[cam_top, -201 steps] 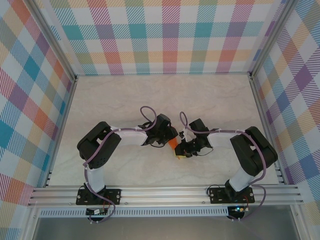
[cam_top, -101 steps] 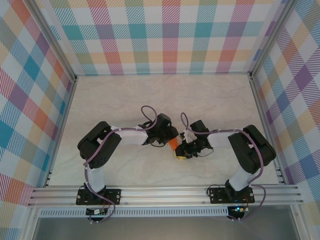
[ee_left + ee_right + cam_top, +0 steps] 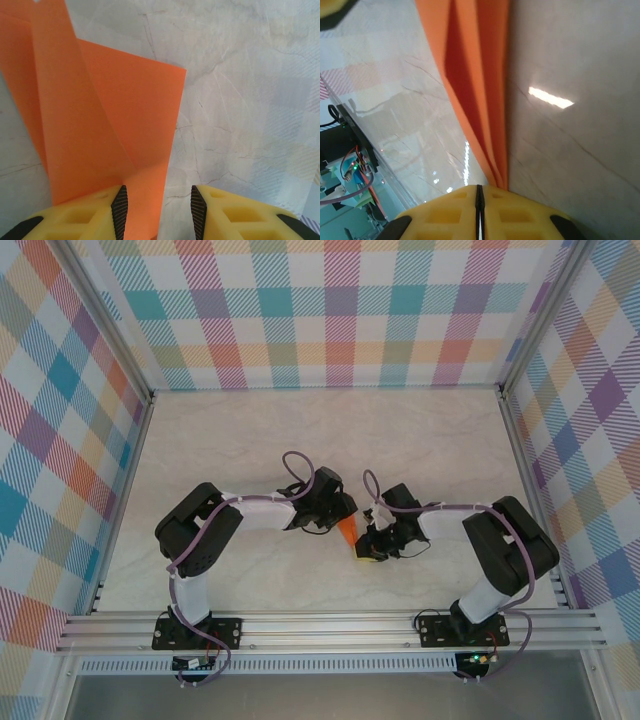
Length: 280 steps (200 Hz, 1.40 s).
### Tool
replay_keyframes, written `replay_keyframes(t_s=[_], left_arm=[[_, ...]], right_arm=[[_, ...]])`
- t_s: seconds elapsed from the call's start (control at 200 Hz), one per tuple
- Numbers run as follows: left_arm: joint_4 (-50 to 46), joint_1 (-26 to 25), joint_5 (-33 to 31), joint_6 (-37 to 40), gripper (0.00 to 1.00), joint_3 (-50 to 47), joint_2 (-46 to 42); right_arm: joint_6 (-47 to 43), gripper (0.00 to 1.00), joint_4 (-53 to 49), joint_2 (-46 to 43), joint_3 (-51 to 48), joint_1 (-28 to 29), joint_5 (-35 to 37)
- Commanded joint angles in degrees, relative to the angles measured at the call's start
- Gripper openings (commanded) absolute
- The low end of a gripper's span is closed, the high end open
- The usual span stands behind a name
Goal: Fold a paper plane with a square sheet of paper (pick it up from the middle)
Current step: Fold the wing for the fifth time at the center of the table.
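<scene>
Next, my right gripper opens and takes the flap's edge nearer the paper's wide end (image 3: 448, 82), as it is pinching the paper's narrow folded end and the flap stands loose farther up.
The square sheet of paper (image 3: 347, 531) is bright orange and folded into a creased wedge, lying on the table between the two grippers. In the left wrist view its layers (image 3: 100, 125) fan upward, and one flap runs down between the jaws beside the left pad. My left gripper (image 3: 157, 210) is open around that flap, and from above it sits at the paper's upper edge (image 3: 343, 512). My right gripper (image 3: 479, 192) is shut, and the paper's narrow folded end (image 3: 480, 75) runs into its tip. From above, the right gripper (image 3: 366, 548) sits at the paper's lower right.
The pale marble tabletop (image 3: 300, 440) stretches behind and to both sides of the arms. Checked walls (image 3: 330, 310) close it in on three sides, and an aluminium rail (image 3: 330, 625) runs along the near edge by the arm bases.
The right gripper has shifted slightly down and right with the paper, which now shows a little more from above. The left arm has hardly moved.
</scene>
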Motion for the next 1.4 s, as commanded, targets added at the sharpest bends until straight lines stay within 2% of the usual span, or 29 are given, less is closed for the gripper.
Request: replay_keyframes(t_s=[0.0, 0.135, 0.32, 0.475, 0.56, 0.695, 0.79, 0.96, 1.19, 1.275, 1.395], left_arm=[[-1.2, 0.4, 0.3, 0.8, 0.41, 1.5, 1.4], [-0.9, 0.4, 0.9, 0.9, 0.41, 1.6, 1.6], [-0.7, 0.4, 1.2, 1.1, 0.41, 1.8, 1.4], [-0.5, 0.4, 1.6, 1.0, 0.41, 1.9, 1.4], [-0.6, 0.4, 1.9, 1.1, 0.41, 2.2, 1.5], [-0.7, 0.4, 1.7, 1.3, 0.41, 2.2, 1.2], [-0.8, 0.3, 1.9, 1.4, 0.41, 2.1, 1.1], [-0.5, 0.4, 2.0, 1.5, 0.41, 2.2, 1.0], [-0.6, 0.3, 2.2, 1.6, 0.41, 2.4, 1.0], [-0.5, 0.4, 2.2, 1.6, 0.41, 2.5, 1.0], [-0.4, 0.4, 2.3, 1.6, 0.42, 2.5, 0.9]], right_arm=[[0.7, 0.08, -7.1, 0.2, -1.8, 0.3, 3.5], [1.2, 0.07, -6.2, -2.0, -1.3, 0.3, 2.2], [2.7, 0.09, -6.3, -6.5, 4.0, 0.2, 2.0], [5.0, 0.15, -2.3, -3.7, 6.5, 0.3, 2.8], [6.4, 0.19, -1.3, -2.1, 6.8, 0.3, 7.0], [7.5, 0.19, 1.5, -2.2, 5.4, 0.3, 7.9], [7.8, 0.16, 3.0, -2.0, 5.5, 0.3, 3.7], [8.0, 0.17, 1.7, -3.1, 5.6, 0.3, 5.3], [7.3, 0.31, -0.1, -2.8, 5.7, 0.2, 10.3], [6.9, 0.32, 0.0, -1.9, 6.4, 0.2, 8.7], [7.0, 0.28, 1.2, -0.4, 6.6, 0.2, 7.6]])
